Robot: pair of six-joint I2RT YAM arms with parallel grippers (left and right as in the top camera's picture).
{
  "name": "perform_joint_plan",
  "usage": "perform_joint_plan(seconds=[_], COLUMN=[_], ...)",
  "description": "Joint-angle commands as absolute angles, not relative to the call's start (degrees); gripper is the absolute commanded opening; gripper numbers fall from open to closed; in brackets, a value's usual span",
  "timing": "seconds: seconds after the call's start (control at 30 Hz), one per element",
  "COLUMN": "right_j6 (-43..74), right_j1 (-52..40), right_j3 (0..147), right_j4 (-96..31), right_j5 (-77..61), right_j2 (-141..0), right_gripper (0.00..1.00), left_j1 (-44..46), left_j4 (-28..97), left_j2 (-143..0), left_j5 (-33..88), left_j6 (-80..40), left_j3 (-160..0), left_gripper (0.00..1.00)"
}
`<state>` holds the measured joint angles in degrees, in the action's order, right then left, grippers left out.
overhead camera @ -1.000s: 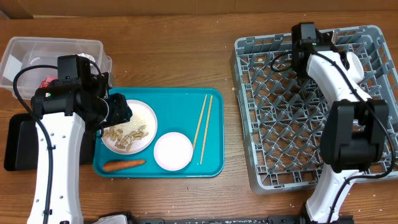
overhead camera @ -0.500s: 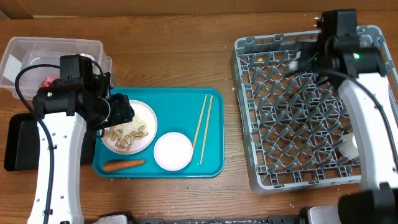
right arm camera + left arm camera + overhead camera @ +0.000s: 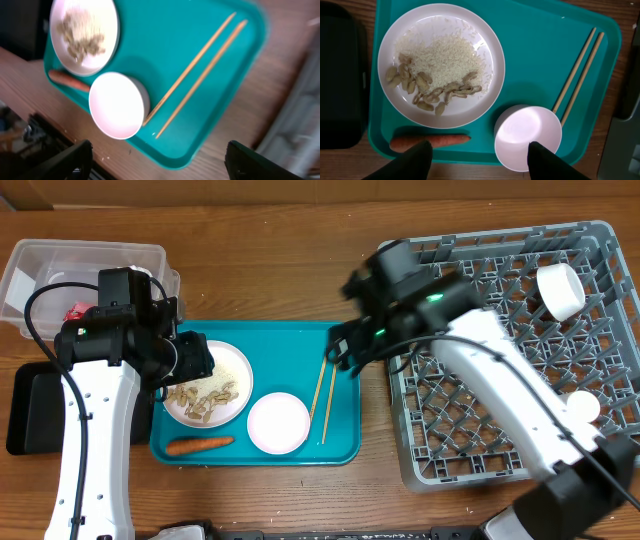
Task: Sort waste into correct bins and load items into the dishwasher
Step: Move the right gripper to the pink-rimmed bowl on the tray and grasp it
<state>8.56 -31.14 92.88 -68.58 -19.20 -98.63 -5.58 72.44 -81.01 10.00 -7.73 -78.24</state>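
Observation:
Next, I move my right gripper to the white bowl on the teal tray and close it on the bowl's rim (image 3: pixel 306 414) (image 3: pixel 142 109) beside the chopsticks.
A white plate (image 3: pixel 207 385) with rice (image 3: pixel 442 52) and beige nut scraps (image 3: pixel 420 87) sits on the teal tray (image 3: pixel 290 345), beside a white bowl (image 3: pixel 278 423), an orange carrot (image 3: pixel 200 445) and wooden chopsticks (image 3: pixel 326 385). My left gripper (image 3: pixel 192 358) hovers open and empty over the plate's left edge; in its wrist view (image 3: pixel 482 162) the fingers straddle the carrot (image 3: pixel 430 141) and the bowl (image 3: pixel 527 136). My right gripper (image 3: pixel 345 350) is open and empty above the tray's right edge, near the chopsticks (image 3: pixel 200 70). The grey dish rack (image 3: pixel 470 420) holds a white cup (image 3: pixel 560 290) and a second bowl (image 3: pixel 582 407). I see no foil ball.
A clear tub (image 3: pixel 80 255) at the far left holds a red packet (image 3: pixel 72 311). A flat black tray (image 3: pixel 35 408) lies in front of it, partly under my left arm. Bare wood separates the teal tray from the rack.
My right arm has swung from the rack's far corner leftward to the teal tray's right edge. The cup and bowl now show in the rack. My left arm has not moved.

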Motion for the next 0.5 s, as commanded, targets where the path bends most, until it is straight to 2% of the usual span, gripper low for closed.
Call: perform_joint_plan(seconds=[0.0,0.37,0.47], right_j6=[13.8,20.1,21.5], right_j1=[-36.1,-45.4,-46.3], right_j3=[92.9,92.9,92.9], right_j4=[-68.2,-67.6,-67.6], right_j5=[-16.5,-15.6,-13.6], right_j2=[-102.9,-115.1,-117.6], right_gripper=[0.84,0.66,0.56], left_j1=[-5.1,-5.1,-5.1], left_j4=[72.6,73.3,73.5], left_j2=[-81.3,-81.3,-81.3], left_j5=[9.0,9.0,9.0], left_j6=[-7.9,-7.9,-7.9], left_j3=[-78.0,-78.0,-78.0], left_gripper=[0.64,0.64,0.64])
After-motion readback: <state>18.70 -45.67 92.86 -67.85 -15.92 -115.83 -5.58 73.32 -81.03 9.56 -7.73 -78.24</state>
